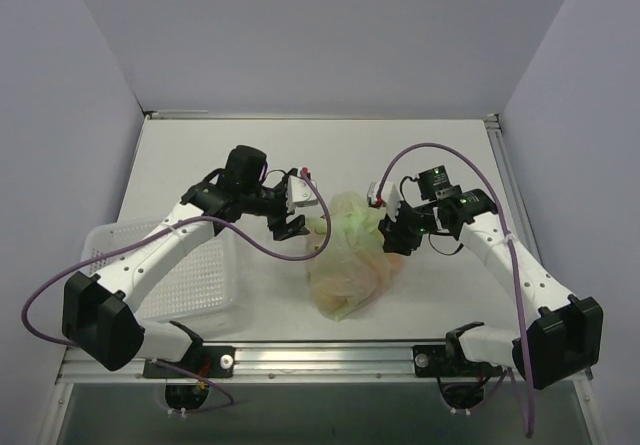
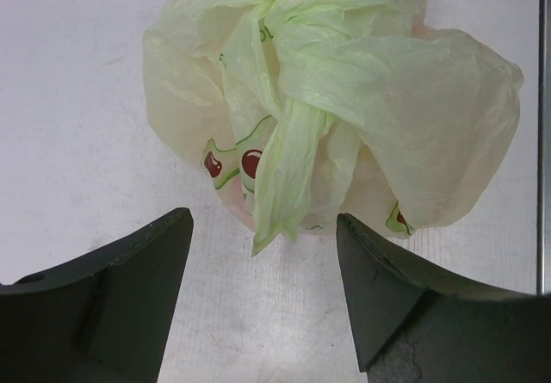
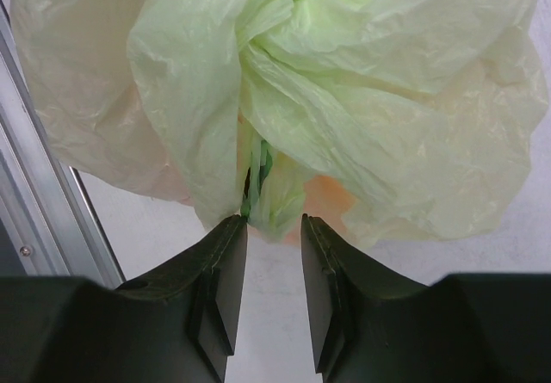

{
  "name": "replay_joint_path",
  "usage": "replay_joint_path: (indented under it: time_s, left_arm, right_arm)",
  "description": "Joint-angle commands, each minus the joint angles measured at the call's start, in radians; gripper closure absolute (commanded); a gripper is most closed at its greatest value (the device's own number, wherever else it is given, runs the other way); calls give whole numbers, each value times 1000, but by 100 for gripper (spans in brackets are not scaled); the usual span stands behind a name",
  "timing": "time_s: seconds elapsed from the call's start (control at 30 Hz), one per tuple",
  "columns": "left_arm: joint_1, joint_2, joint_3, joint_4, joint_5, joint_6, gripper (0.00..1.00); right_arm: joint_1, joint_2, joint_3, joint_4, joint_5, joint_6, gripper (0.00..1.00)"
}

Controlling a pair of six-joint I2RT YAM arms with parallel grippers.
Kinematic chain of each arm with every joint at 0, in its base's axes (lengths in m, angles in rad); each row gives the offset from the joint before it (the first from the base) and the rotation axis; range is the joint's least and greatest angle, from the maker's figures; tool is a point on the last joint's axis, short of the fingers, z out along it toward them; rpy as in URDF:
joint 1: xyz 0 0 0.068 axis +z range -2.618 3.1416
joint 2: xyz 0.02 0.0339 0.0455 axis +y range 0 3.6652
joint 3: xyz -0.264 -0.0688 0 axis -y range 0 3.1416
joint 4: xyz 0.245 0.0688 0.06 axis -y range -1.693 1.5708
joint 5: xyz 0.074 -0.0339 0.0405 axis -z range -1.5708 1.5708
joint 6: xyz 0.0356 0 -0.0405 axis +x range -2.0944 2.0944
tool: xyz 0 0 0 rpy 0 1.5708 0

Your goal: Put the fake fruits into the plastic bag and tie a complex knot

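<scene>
The bag's folds leave only a short tail showing, so next my right gripper pinches its tip [image 3: 274, 228] and pulls it out before it tightens the knot.
The pale green plastic bag [image 1: 345, 255] lies bulging on the table between both arms. Fake fruits show only as orange and peach tints through its film [image 3: 331, 198]. Its neck is twisted into a knot [image 2: 288, 21], with a pointed tail [image 2: 277, 189] hanging toward the left gripper [image 2: 264, 219]. That gripper stands open just short of the tail, nothing between its fingers. The right gripper [image 3: 274, 221] is open by a narrow gap on the bag's other side. A fold of film [image 3: 269, 198] hangs at its fingertips, brushing the left finger [image 3: 225, 254]; bare table shows through the gap.
A white perforated basket [image 1: 190, 275] sits at the left under the left arm. An aluminium rail [image 1: 330, 350] runs along the table's near edge, and a side rail [image 3: 34, 202] lies close by the right gripper. Grey walls enclose the table.
</scene>
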Motion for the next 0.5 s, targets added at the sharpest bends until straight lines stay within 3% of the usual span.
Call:
replay_joint_path:
  time_s: [0.0, 0.3, 0.47]
  left_arm:
    - [9, 4, 38, 37, 34, -6, 22]
    - [18, 10, 34, 39, 48, -14, 22]
    - [26, 22, 40, 43, 47, -23, 22]
  right_arm:
    - [19, 11, -11, -6, -13, -12, 68]
    - [50, 25, -22, 64, 53, 29, 62]
    - [59, 37, -8, 61, 32, 42, 53]
